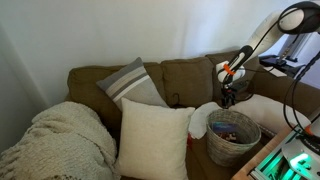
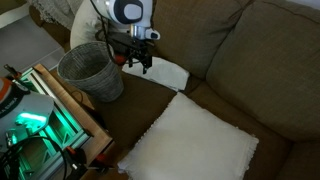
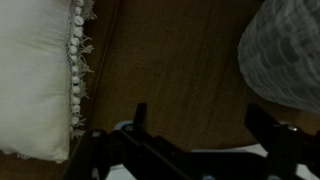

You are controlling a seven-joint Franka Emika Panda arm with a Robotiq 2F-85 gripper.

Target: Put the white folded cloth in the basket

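Next, I close my gripper on the white folded cloth's end (image 1: 204, 110) by the brown sofa's backrest.
The white folded cloth (image 2: 172, 73) lies on the brown sofa seat right beside the grey woven basket (image 2: 92, 72). In an exterior view the cloth (image 1: 203, 121) sits between the basket (image 1: 233, 137) and a big cushion. My gripper (image 2: 136, 62) hangs just above the near end of the cloth, next to the basket's rim, and also shows in an exterior view (image 1: 228, 97). In the wrist view the jaws (image 3: 202, 125) are open and empty over the seat. A strip of the cloth (image 3: 235, 152) shows below them, and the basket (image 3: 287, 50) is at the upper right.
A large white fringed cushion (image 2: 190, 142) lies on the seat beyond the cloth and shows in the wrist view (image 3: 35, 75). A striped cushion (image 1: 132, 83) and a knitted throw (image 1: 62, 140) sit further along the sofa. A lit equipment cart (image 2: 45, 120) stands by the basket.
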